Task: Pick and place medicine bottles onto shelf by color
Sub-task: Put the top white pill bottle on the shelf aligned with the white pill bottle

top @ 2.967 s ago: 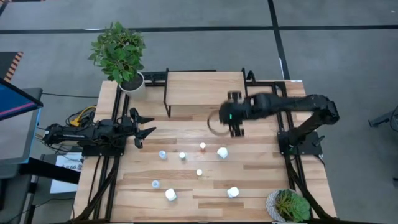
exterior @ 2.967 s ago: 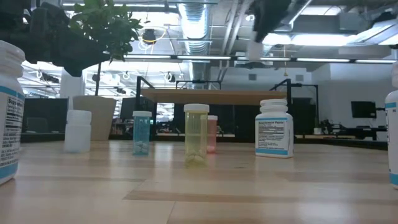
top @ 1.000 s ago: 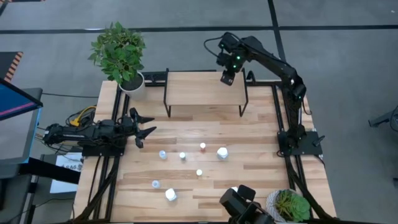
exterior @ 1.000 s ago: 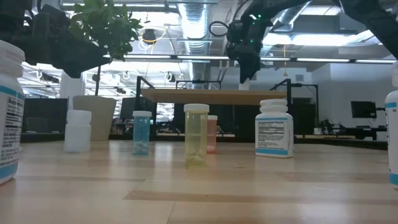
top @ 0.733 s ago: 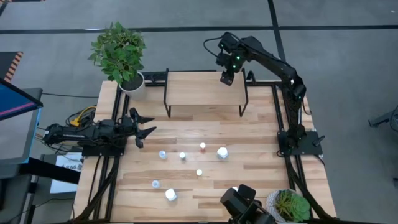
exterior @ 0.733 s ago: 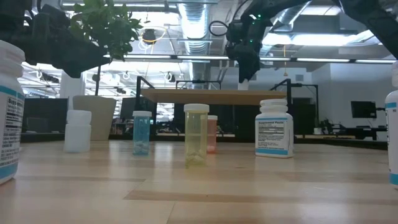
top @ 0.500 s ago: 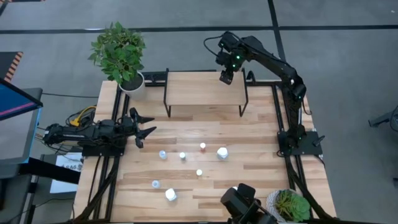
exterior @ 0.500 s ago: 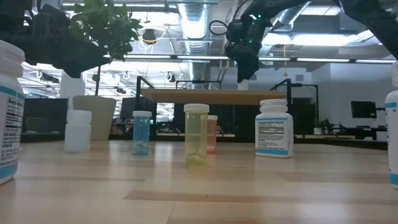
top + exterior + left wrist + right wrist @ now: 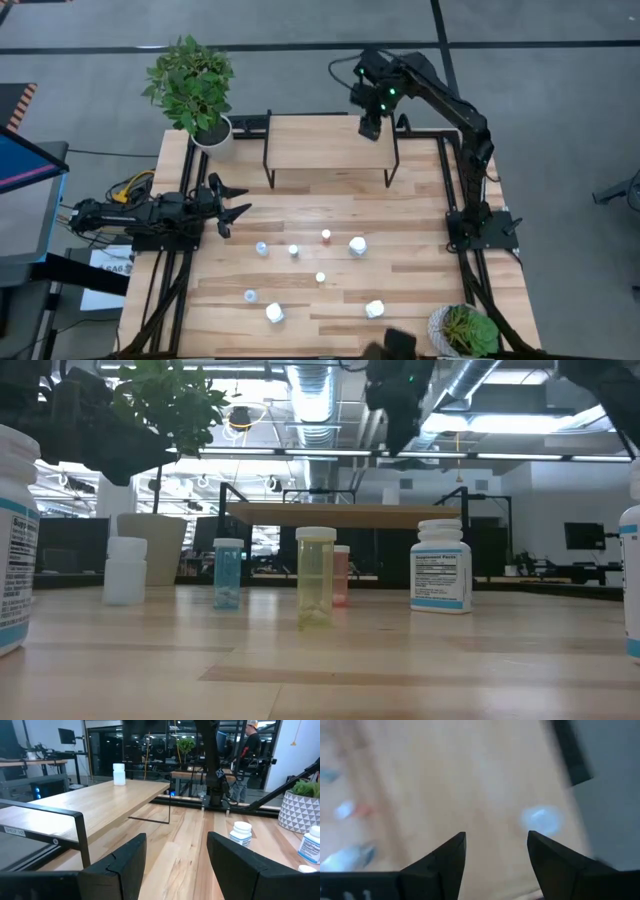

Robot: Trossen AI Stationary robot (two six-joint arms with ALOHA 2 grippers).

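Observation:
My left gripper will close on the top of the pale white bottle (image 9: 261, 246) that is nearest to it, next to the small blue bottle.
The shelf (image 9: 330, 146) stands at the table's far side. One white medicine bottle (image 9: 391, 495) stands upright on its far right corner, also seen as the bottle (image 9: 118, 774) in the left wrist view and the bottle (image 9: 541, 819) in the right wrist view. My right gripper (image 9: 372, 126) hangs open above it, clear of it. Several more bottles stand on the table: blue (image 9: 228, 573), yellow (image 9: 316, 575), pink (image 9: 341, 575), a labelled one (image 9: 441, 565) and a white one (image 9: 125, 570). My left gripper (image 9: 228, 205) waits open at the table's left.
A leafy plant in a white pot (image 9: 197, 92) stands at the far left corner and a smaller plant (image 9: 465, 330) at the near right. Bare planks lie between the shelf's legs and the row of bottles (image 9: 310, 248).
My right gripper has let go of the white bottle, which stays upright on the shelf's far right corner. The gripper has then gone up.

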